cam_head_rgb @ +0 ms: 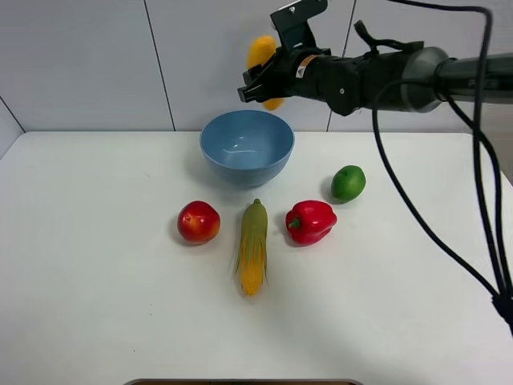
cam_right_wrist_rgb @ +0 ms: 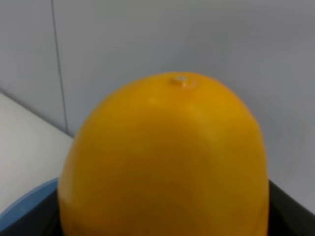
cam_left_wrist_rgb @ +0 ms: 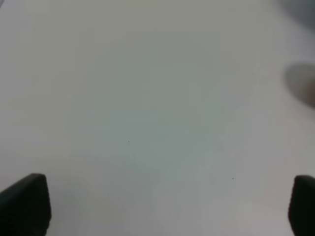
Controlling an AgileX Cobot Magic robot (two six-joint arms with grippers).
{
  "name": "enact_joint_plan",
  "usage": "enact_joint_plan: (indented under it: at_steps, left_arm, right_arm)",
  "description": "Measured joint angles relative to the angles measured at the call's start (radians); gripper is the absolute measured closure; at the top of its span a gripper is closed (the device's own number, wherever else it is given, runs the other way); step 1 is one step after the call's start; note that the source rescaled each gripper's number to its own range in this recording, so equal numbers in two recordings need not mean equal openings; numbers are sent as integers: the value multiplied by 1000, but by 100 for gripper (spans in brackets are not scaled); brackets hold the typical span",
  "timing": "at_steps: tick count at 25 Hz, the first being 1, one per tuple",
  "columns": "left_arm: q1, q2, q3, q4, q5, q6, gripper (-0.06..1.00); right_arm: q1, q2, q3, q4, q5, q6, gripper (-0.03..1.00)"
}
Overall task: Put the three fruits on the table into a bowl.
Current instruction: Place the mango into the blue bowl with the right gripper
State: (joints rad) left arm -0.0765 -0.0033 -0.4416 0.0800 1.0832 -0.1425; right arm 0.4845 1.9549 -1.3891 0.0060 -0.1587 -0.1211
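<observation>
Next, I let go of the yellow-orange mango, now held above the bowl's far rim, with my right gripper on the inside bottom of the light blue bowl (cam_head_rgb: 244,155).
My right gripper (cam_head_rgb: 261,80) is shut on the yellow-orange mango (cam_head_rgb: 260,50) and holds it in the air above the far rim of the light blue bowl (cam_head_rgb: 247,167). In the right wrist view the mango (cam_right_wrist_rgb: 167,157) fills the frame between the dark fingers (cam_right_wrist_rgb: 290,211), with the bowl's rim (cam_right_wrist_rgb: 22,211) below. The red apple (cam_head_rgb: 198,222) and the small green fruit (cam_head_rgb: 348,183) lie on the white table (cam_head_rgb: 96,281). My left gripper (cam_left_wrist_rgb: 162,206) is open and empty over bare table (cam_left_wrist_rgb: 147,98); it is out of the exterior high view.
A yellow corn cob with green husk (cam_head_rgb: 253,245) lies in front of the bowl, between the apple and a red bell pepper (cam_head_rgb: 311,222). The right arm's black cables (cam_head_rgb: 481,160) hang over the table's right side.
</observation>
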Motion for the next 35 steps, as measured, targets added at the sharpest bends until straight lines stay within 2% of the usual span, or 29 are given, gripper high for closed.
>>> enact_joint_plan:
  at_steps: [11, 35]
  left_arm:
    - [0, 0, 0, 0, 0, 0, -2]
    - [0, 0, 0, 0, 0, 0, -2]
  right_arm:
    - [32, 220, -160, 0, 15, 1, 38]
    - [49, 379, -169, 0, 35, 3, 38]
